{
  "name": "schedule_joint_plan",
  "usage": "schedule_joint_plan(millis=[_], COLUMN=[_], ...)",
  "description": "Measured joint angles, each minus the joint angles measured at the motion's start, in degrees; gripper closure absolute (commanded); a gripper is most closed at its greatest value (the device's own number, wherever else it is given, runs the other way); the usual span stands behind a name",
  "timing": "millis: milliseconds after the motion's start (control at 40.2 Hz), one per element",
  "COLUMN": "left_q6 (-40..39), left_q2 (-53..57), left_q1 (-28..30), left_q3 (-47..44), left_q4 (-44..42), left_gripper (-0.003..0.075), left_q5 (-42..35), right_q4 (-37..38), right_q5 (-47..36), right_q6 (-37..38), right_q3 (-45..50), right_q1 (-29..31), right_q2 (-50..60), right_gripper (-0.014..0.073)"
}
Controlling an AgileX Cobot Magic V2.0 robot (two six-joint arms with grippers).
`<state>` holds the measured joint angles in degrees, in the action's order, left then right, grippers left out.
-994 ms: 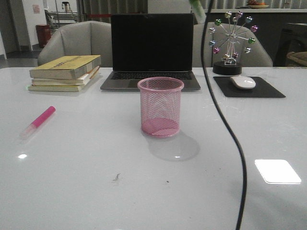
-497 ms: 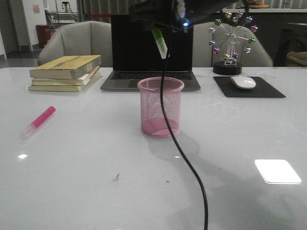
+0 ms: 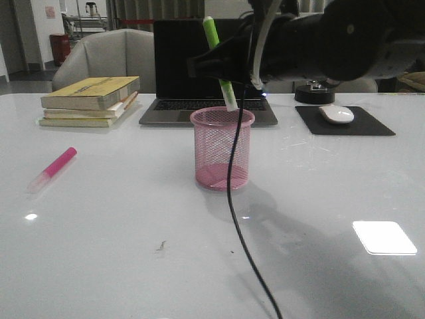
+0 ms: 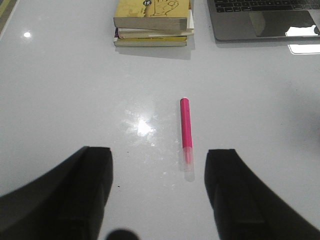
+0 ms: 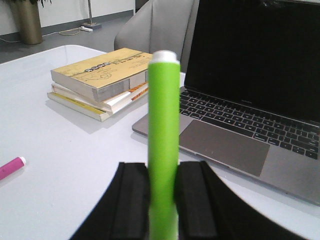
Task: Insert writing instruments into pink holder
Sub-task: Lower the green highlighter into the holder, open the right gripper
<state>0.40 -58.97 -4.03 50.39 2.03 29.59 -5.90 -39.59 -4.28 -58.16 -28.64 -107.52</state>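
The robot's right gripper should release the green highlighter inside the pink holder [image 3: 220, 135] in front of the laptop, against the holder's rim. The highlighter is now just above that rim.
The pink holder [image 3: 222, 147] stands upright at the table's middle, in front of the laptop. My right gripper [image 3: 214, 65] is shut on the green highlighter [image 3: 218, 61] and holds it nearly upright, slightly tilted, just above the holder's rim, clear cap downward. The right wrist view shows both fingers pressed on the green highlighter [image 5: 163, 145], right gripper [image 5: 163, 200]. The pink highlighter [image 3: 53, 167] lies flat at the left of the table. My left gripper [image 4: 159, 165] hangs open above the table close to the pink highlighter [image 4: 186, 131], whose clear cap points toward the fingers.
A stack of books [image 3: 89, 100] sits at the back left, an open laptop [image 3: 209, 70] behind the holder. At the back right lie a mouse [image 3: 337, 113] on a black pad [image 3: 345, 123]. A black cable [image 3: 242, 219] hangs from the right arm down across the holder.
My right arm has swung in from the upper right and come down over the holder, bringing the green highlighter from the frame's top edge to just above the rim. The pink highlighter has not moved.
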Motion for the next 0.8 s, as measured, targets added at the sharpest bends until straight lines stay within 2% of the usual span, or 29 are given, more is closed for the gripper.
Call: schedule_joint_plan(millis=[224,572,671,796], left_q6=[0.0,0.0,0.0,0.0], left_q2=[0.0,0.0,0.0,0.0], left_q1=[0.0,0.0,0.0,0.0], left_q3=[0.0,0.0,0.0,0.0], left_q4=[0.0,0.0,0.0,0.0], left_gripper=[0.0253,0.0253,0.0253,0.0253], left_q5=[0.0,0.0,0.0,0.0], right_q4=[1.3,1.44,1.94,2.94], right_q5=[-3.46,-4.44,-4.95,-5.09], right_q6=[0.0,0.0,0.0,0.0], right_q3=[1.85,1.85,1.85,1.85], right_q1=[0.0,0.0,0.0,0.0], right_q2=[-1.94,-4.3,-4.3,-4.3], right_gripper=[0.0539,0.0529,0.0458,0.0307])
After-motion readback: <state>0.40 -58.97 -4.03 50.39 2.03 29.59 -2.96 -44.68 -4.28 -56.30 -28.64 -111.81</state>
